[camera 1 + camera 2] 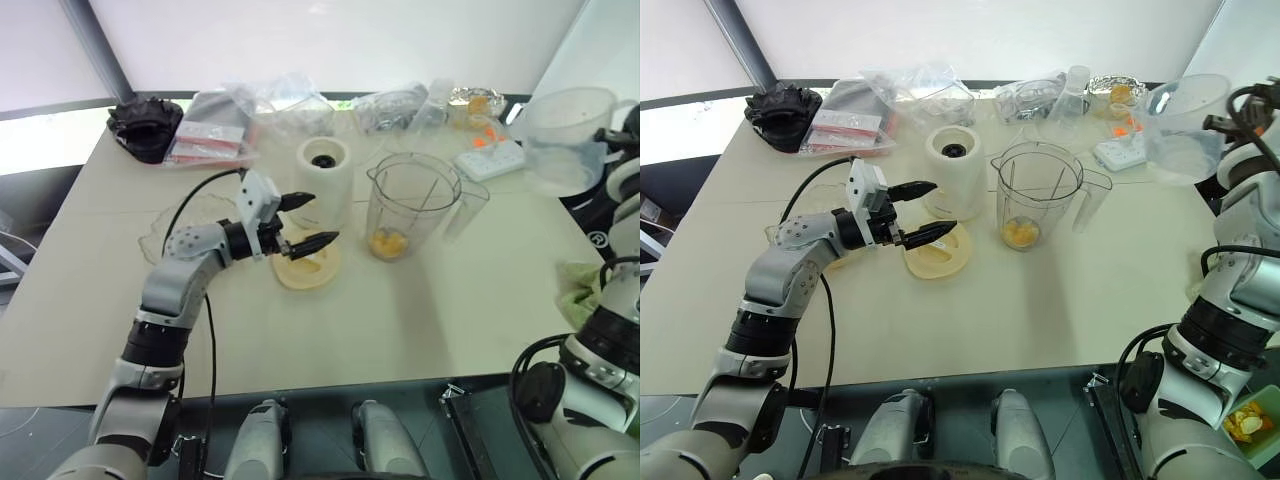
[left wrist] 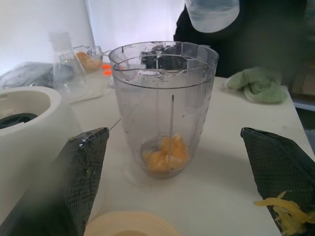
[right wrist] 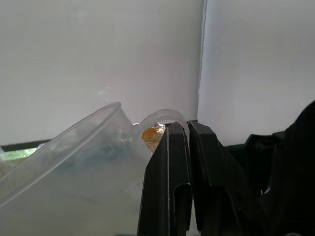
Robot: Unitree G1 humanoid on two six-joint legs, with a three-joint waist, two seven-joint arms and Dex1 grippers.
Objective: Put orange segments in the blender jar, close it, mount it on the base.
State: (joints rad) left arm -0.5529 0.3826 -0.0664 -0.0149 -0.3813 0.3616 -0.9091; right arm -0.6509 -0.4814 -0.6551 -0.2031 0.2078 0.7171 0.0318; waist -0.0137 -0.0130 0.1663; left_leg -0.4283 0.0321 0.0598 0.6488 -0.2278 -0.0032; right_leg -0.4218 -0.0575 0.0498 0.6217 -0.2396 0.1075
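Note:
My right gripper will set the clear plastic tub on the table (image 1: pixel 546 243) between the power strip and the green cloth.
The blender jar (image 1: pixel 412 205) stands upright and uncovered in the middle of the table, with orange segments (image 1: pixel 388 242) at its bottom around the blade. Left of it stands the cream base (image 1: pixel 325 180), black socket up. A flat cream lid (image 1: pixel 308 265) lies in front of the base. My left gripper (image 1: pixel 322 218) hovers open just above the lid, pointing level at the jar (image 2: pixel 165 98); a shred of orange pulp sticks to one of its fingers (image 2: pixel 280 187). At the far right, raised, my right gripper (image 3: pixel 187 129) is shut on the handle of a clear plastic tub (image 1: pixel 565 140).
A white power strip (image 1: pixel 490 158) sits right of the jar. Plastic bags, a flask (image 1: pixel 432 105) and a black object (image 1: pixel 147 125) line the far edge. A green cloth (image 1: pixel 580 290) lies at the right edge, a scalloped bowl (image 1: pixel 165 230) under my left forearm.

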